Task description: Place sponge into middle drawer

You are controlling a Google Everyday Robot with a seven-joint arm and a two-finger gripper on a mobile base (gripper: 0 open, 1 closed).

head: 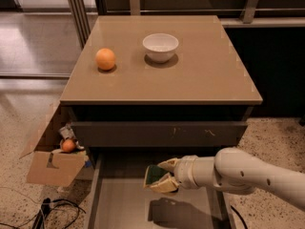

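Observation:
My gripper needs to open and let the sponge go on the grey bottom, somewhere around the centre of the open middle drawer (153,189).
My gripper (161,176) reaches in from the right and is shut on the sponge (153,175), whose dark green top faces left with yellow foam beneath. It holds the sponge above the open middle drawer (121,204), a wide shallow drawer with a plain grey floor. The sponge hangs over the drawer's centre and casts a shadow on the floor below. The drawer's front edge is out of view.
The drawer above has a dark front panel (157,133) with pale scratches. An orange (105,59) and a white bowl (160,46) sit on the cabinet top (200,75). A cardboard box (55,163) holding small items, and cables (52,206), lie on the floor at left.

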